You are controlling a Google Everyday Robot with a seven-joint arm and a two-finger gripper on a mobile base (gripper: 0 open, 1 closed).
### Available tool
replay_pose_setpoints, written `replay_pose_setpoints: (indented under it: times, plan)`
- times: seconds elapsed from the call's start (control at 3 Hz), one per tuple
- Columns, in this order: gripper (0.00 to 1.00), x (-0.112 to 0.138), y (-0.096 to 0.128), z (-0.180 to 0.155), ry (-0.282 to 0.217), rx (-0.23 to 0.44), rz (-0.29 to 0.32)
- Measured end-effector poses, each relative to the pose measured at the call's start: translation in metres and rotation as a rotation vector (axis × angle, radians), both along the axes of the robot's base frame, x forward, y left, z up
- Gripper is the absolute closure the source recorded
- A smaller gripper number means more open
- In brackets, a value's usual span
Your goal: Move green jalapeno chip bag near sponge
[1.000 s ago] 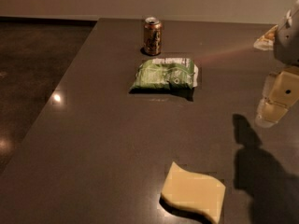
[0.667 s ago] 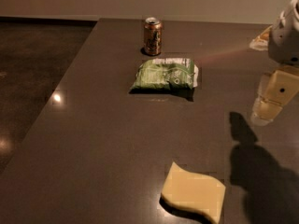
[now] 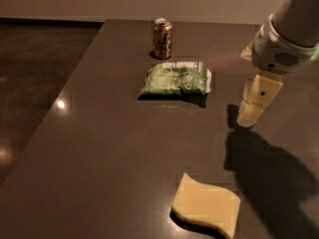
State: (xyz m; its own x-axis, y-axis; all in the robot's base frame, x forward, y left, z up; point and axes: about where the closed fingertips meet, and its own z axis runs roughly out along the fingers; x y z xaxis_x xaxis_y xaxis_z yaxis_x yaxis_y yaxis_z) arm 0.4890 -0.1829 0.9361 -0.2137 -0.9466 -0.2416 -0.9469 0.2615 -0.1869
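Note:
The green jalapeno chip bag's pale-edged end point(image 3: 201, 79) is the one closest to the arm. My gripper will go there next and close on it.
The green jalapeno chip bag point(image 3: 177, 78) lies flat on the dark table, in the middle far part. The pale yellow sponge point(image 3: 206, 205) lies near the front edge, well apart from the bag. My gripper point(image 3: 251, 113) hangs from the arm at the right, above the table, to the right of the bag and a little nearer. It holds nothing that I can see.
A brown-gold drink can point(image 3: 162, 38) stands upright just behind the bag. The dark table point(image 3: 109, 148) has its left edge running diagonally, with a dark floor beyond it. The arm casts a large shadow at the right front.
The arm and gripper have moved left, toward the chip bag. The bag, can and sponge have not moved.

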Motion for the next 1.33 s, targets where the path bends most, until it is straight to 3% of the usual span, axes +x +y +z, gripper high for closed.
replay_pose_setpoints:
  times: [0.33, 0.67, 1.33]
  plan:
    - [0.00, 0.024, 0.015, -0.017, 0.010, 0.033, 0.004]
    - [0.00, 0.059, 0.038, -0.030, -0.014, 0.067, 0.009]
    - [0.00, 0.088, 0.080, -0.042, -0.031, 0.092, 0.043]
